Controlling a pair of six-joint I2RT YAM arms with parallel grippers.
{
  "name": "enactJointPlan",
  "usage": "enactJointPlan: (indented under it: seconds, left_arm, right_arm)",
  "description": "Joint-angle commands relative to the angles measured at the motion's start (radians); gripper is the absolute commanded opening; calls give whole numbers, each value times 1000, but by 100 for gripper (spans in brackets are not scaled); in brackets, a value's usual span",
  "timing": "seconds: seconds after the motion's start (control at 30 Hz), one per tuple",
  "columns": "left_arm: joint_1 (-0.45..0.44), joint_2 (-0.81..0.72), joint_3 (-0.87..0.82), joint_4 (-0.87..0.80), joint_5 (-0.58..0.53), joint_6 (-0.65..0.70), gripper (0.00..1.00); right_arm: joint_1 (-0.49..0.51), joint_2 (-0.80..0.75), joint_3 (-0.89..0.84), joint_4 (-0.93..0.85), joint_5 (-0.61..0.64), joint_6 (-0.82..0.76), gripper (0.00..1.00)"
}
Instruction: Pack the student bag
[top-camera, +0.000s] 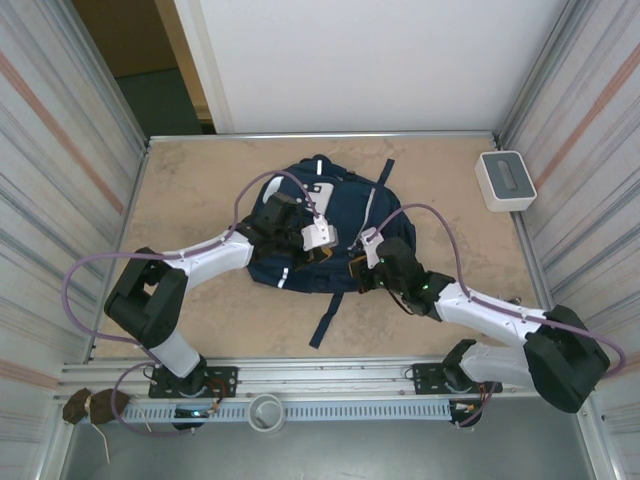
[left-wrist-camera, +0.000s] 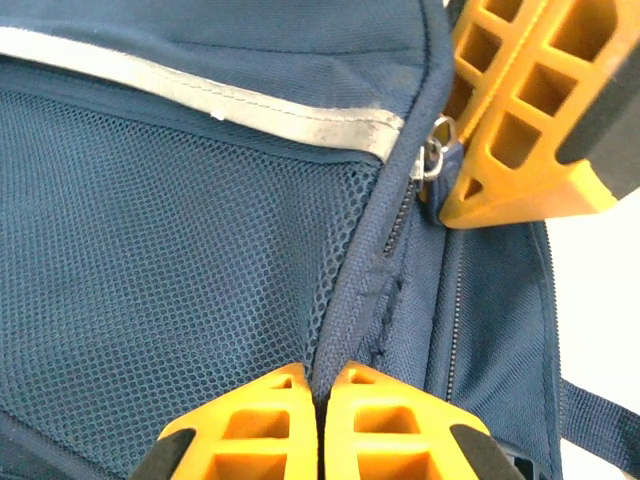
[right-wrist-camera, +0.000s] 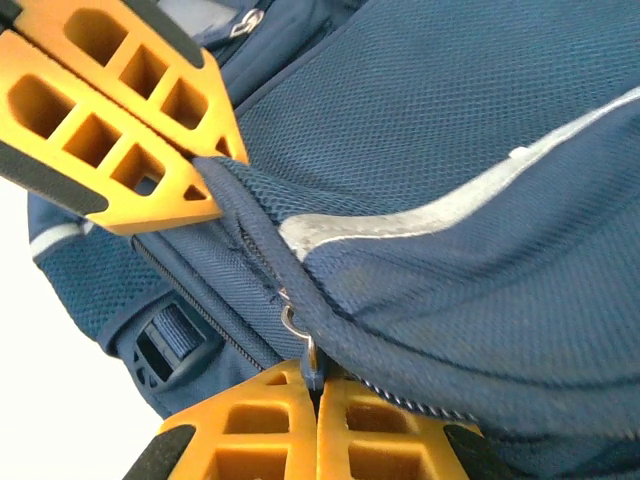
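I need to open my left gripper and take the student bag's piped seam by the pale stripe's end (left-wrist-camera: 386, 136), because it pinches that seam well behind the zipper pull.
The navy student bag (top-camera: 320, 225) lies flat in the middle of the table. My left gripper (left-wrist-camera: 318, 375) is shut on a piped fabric seam of the bag (left-wrist-camera: 200, 280), beside a mesh pocket. My right gripper (right-wrist-camera: 317, 378) is shut on the small metal zipper pull (right-wrist-camera: 300, 335) at the end of a zip on the bag (right-wrist-camera: 480, 150). The two grippers work close together near the bag's front edge, left gripper (top-camera: 322, 240) and right gripper (top-camera: 365, 262). The left gripper's orange fingers (right-wrist-camera: 120, 140) pinch the seam just above the pull. A pale reflective stripe (left-wrist-camera: 250, 105) crosses the fabric.
A white-grey box (top-camera: 505, 180) stands at the back right corner. A loose strap (top-camera: 330, 320) trails from the bag toward the near edge, and a black buckle (right-wrist-camera: 165, 345) sits below the zip. Ribbed metal walls close in both sides; a rail (top-camera: 330, 385) runs along the front.
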Motion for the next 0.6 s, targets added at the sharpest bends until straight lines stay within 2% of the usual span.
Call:
enactJointPlan:
  seconds: [0.0, 0.3, 0.57]
  left_arm:
    - [19, -59, -20, -29, 2, 3, 0]
    - [31, -63, -29, -32, -17, 24, 0]
    - [57, -72, -37, -63, -104, 69, 0]
  right_arm:
    - [-41, -67, -14, -65, 101, 30, 0]
    - [-115, -139, 10, -211, 110, 38, 0]
    - [-216, -105, 67, -326, -33, 20, 0]
